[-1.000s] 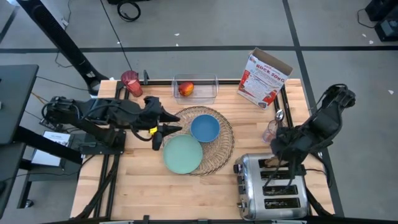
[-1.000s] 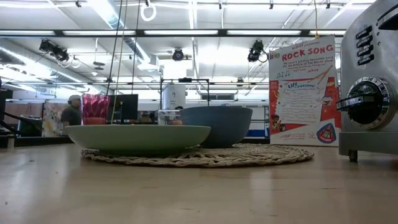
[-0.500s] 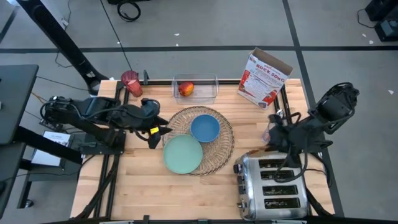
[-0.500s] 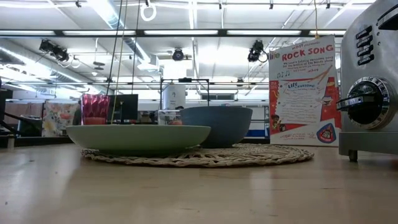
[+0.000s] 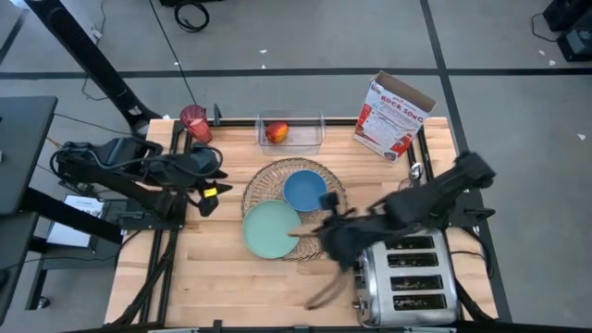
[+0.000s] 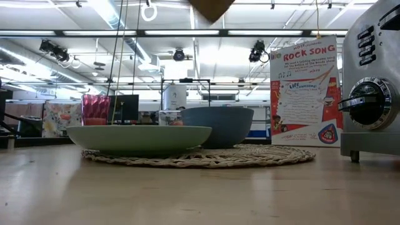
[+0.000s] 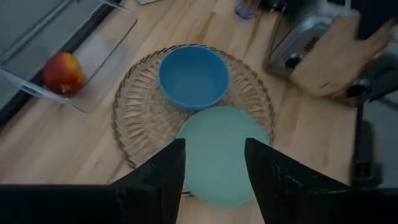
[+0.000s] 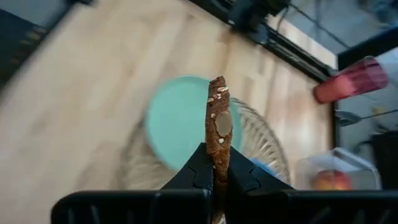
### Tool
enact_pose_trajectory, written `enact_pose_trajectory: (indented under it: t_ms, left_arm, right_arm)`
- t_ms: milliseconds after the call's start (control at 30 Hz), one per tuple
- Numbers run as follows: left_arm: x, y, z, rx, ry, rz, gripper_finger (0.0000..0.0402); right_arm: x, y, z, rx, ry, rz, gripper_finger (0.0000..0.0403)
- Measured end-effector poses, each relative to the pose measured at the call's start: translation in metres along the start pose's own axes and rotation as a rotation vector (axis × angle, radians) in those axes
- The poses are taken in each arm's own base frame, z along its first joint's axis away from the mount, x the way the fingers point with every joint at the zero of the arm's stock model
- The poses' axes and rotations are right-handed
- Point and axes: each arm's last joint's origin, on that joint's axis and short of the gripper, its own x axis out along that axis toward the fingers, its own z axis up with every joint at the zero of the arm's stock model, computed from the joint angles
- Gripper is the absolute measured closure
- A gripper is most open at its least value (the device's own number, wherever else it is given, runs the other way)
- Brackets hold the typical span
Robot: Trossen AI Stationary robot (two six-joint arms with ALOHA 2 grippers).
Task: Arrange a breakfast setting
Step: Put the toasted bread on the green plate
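Note:
Next, my right gripper releases the toast slice, now held above the plate's rim, on the middle of the mint-green plate [image 5: 272, 225] [image 8: 191, 122].
A mint-green plate [image 5: 271, 228] and a blue bowl [image 5: 304, 190] sit on the round wicker placemat [image 5: 324, 222]. My right gripper [image 5: 316, 233] reaches in from the table's right and is shut on a toast slice [image 8: 217, 121], above the plate's right rim. The toast also shows in the left wrist view [image 7: 336, 56] and at the top of the low view [image 6: 212, 6]. My left gripper [image 7: 214, 171] is open and empty, left of the placemat. The apple [image 5: 277, 132] lies in a clear tub [image 5: 310, 134]. The red cup [image 5: 194, 120] stands at the far left. My right gripper pinches the toast slice by one end [image 8: 216, 163], a finger on each flat face. The fingers come from the table's right, along the slice. The slice sticks out past the fingertips, edge-on to the wrist camera. It is lifted clear, well above plate and placemat.
A chrome toaster [image 5: 407, 282] stands at the near right. A cereal box [image 5: 393, 116] stands at the far right. A glass holding a metal spoon [image 7: 247, 7] stands near the right edge. Bare wood lies in front of the plate.
My right gripper has risen from the toaster's slot with the toast slice and swung toward the table's left, ending above the plate's right rim. My left gripper has drawn back from the placemat toward the table's left edge.

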Motion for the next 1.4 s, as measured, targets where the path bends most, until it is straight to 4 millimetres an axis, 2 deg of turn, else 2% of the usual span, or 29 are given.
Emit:
enact_pose_trajectory:
  t_ms: [167,333,700,867,1033,1233,1400]
  left_arm:
    - [-0.002,0.001,0.0,0.059,-0.005,-0.001,0.0228]
    - [-0.002,0.001,0.0,0.074,-0.003,-0.003,0.0228]
    - [-0.002,0.001,0.0,0.075,0.0,-0.002,0.0228]
    - [-0.002,0.001,0.0,0.085,0.0,-0.002,0.0228]
    - [-0.001,0.001,0.0,0.08,0.002,0.0,0.0228]
    - [-0.001,0.001,0.0,0.073,0.002,0.0,0.0228]
    - [-0.001,0.001,-0.001,0.069,0.004,0.001,0.0228]
  right_arm:
    - [0.066,0.002,0.005,0.003,0.015,-0.06,0.039]
    - [0.118,0.008,0.0,-0.036,0.035,-0.076,0.039]
    - [0.19,0.017,-0.026,-0.116,0.155,-0.109,0.039]
    - [0.21,0.017,-0.036,-0.204,0.201,-0.114,0.039]
    - [0.22,0.014,-0.041,-0.184,0.19,-0.049,0.0378]
    - [0.227,0.016,-0.045,-0.173,0.188,0.006,0.0334]
    - [0.228,0.013,-0.045,-0.1,0.161,0.069,0.0286]
